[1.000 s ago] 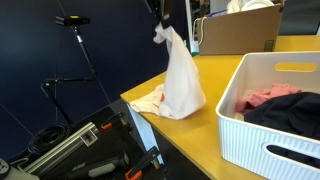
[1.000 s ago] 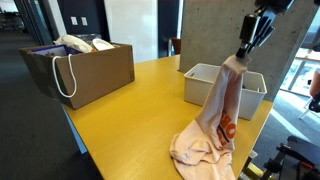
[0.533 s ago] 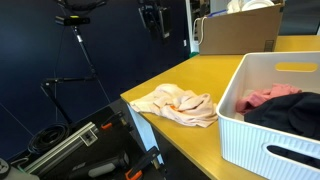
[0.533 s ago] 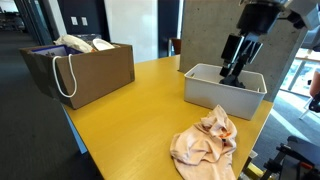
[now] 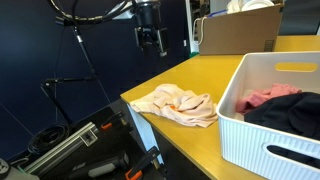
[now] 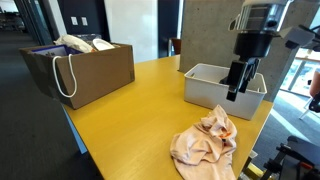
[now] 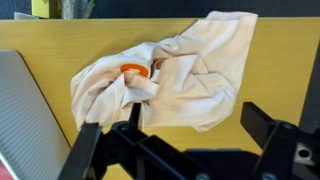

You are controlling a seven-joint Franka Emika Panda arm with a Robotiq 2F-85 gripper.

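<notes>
The fold [image 5: 168,97] [image 7: 172,72] next to the orange print, close to the middle of the cream cloth, is going to be gripped by my gripper as it closes there.
A cream cloth [image 5: 178,104] with an orange print lies crumpled on the yellow table [image 5: 215,72], near its corner; it shows as a heap [image 6: 205,140] in both exterior views. My gripper [image 5: 150,42] hangs in the air well above it, open and empty. In an exterior view the gripper [image 6: 236,88] appears in front of the white basket. The wrist view looks straight down on the cloth [image 7: 170,75], with the gripper [image 7: 172,130] spread wide and nothing between its fingers [image 7: 262,122].
A white ribbed basket [image 5: 250,115] with pink and dark clothes stands beside the cloth, and shows in another exterior view [image 6: 205,92]. A brown box [image 6: 90,72] with items sits at the far end. A jointed camera arm and black tools [image 5: 80,150] stand off the table's edge.
The cloth was hanging from the shut gripper; it has been let go and fell into a heap on the table. The gripper opened and moved down and sideways.
</notes>
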